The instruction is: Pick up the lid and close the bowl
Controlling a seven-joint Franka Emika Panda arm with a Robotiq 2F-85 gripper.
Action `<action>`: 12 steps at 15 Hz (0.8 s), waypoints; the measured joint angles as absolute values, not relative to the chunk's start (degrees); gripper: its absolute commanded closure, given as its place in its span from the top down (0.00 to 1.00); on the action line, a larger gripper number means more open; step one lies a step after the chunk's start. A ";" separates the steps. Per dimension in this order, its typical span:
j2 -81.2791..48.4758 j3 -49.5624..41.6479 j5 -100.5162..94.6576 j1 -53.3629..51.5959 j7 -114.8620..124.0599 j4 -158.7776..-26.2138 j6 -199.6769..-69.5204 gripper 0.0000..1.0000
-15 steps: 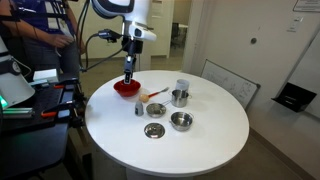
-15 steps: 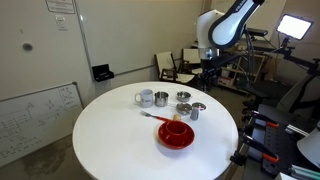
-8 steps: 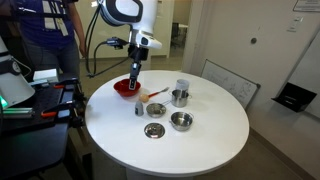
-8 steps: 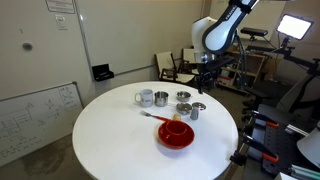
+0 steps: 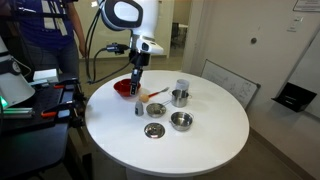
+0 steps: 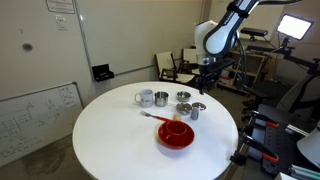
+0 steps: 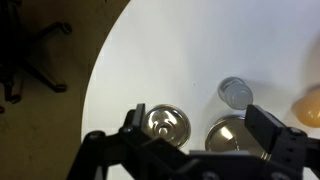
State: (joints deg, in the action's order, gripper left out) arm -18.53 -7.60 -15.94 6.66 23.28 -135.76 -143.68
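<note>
The centre knob (image 5: pixel 154 129) (image 7: pixel 164 129) of the small steel lid near the table's front edge is next, so my gripper should move over to it and close there.
The lid (image 7: pixel 167 124) is a small shallow round steel piece with a centre knob. It lies on the white table just right of my gripper's left finger in the wrist view, and at the front in an exterior view (image 5: pixel 155 131). The bowl (image 5: pixel 179 98) is a small straight-sided steel cup, standing uncovered next to a mug; it also shows in an exterior view (image 6: pixel 161 99). My gripper (image 7: pixel 198 118) is open and empty. It hangs above the table near the lid, as both exterior views (image 5: pixel 136 88) (image 6: pixel 205 86) show.
A wider, lower steel bowl (image 7: pixel 238 135) (image 5: pixel 181 121) sits right beside the lid. A small shaker (image 7: pixel 236 92) (image 5: pixel 140 108) stands close by. A red bowl (image 5: pixel 126 87) (image 6: pixel 176 132) and a grey mug (image 5: pixel 182 86) (image 6: pixel 145 98) are also on the round table (image 5: pixel 200 150).
My gripper has moved from over the red bowl a little toward the shaker and the steel dishes, and slightly lower. The objects have not moved.
</note>
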 measured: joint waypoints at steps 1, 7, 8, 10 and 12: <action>-19.27 -8.37 -15.92 6.68 23.03 -135.74 -144.85 1.00; -24.71 -11.03 -12.11 6.87 22.34 -134.77 -154.61 1.00; -25.71 -11.04 -10.25 6.95 22.15 -134.40 -156.11 1.00; -27.65 -11.04 -6.37 7.09 21.71 -133.60 -158.55 1.00; -29.22 -11.12 -3.10 7.29 21.65 -132.92 -160.03 1.00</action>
State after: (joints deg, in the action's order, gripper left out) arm -29.22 -11.12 -3.10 7.29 21.65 -132.92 -160.03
